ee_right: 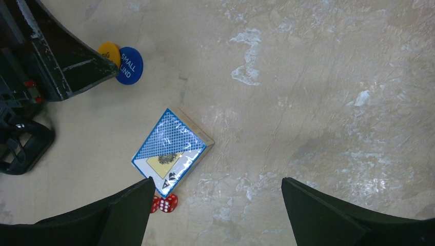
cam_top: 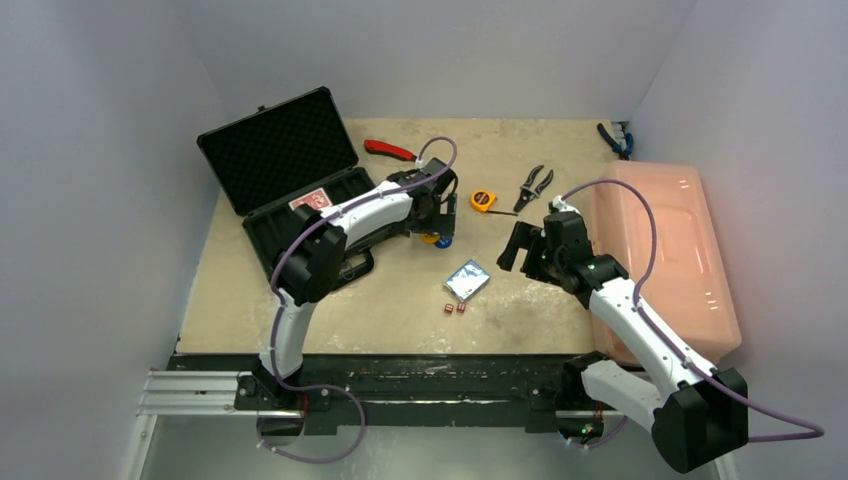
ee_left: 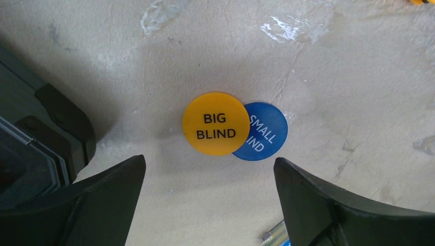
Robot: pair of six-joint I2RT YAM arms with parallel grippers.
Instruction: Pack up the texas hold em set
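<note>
Next, my left gripper closes around the orange disc alone (ee_left: pixel 215 124) and takes it to the briefcase first, because the orange disc overlaps the blue disc.
The black briefcase (cam_top: pixel 283 150) lies open at the back left, with a red card deck (cam_top: pixel 311 200) in its base. My left gripper (cam_top: pixel 437 228) hangs open just above the orange "BIG BLIND" disc (ee_left: pixel 215 123), which overlaps the blue "SMALL BLIND" disc (ee_left: pixel 265 132); both discs lie on the table beyond its fingertips (ee_left: pixel 120 177). The blue card deck (ee_right: pixel 172 149) lies flat mid-table (cam_top: pixel 467 279), with two red dice (ee_right: pixel 164 204) touching its near corner. My right gripper (ee_right: pixel 215 184) is open and empty, above bare table just right of the deck.
A yellow tape measure (cam_top: pixel 483 200), black pliers (cam_top: pixel 533 185) and a red-handled tool (cam_top: pixel 388 150) lie toward the back. Blue-handled pliers (cam_top: pixel 615 140) lie at the back right corner. A large pink bin (cam_top: pixel 660 250) fills the right side. The briefcase handle (ee_right: pixel 20 146) lies by the left arm.
</note>
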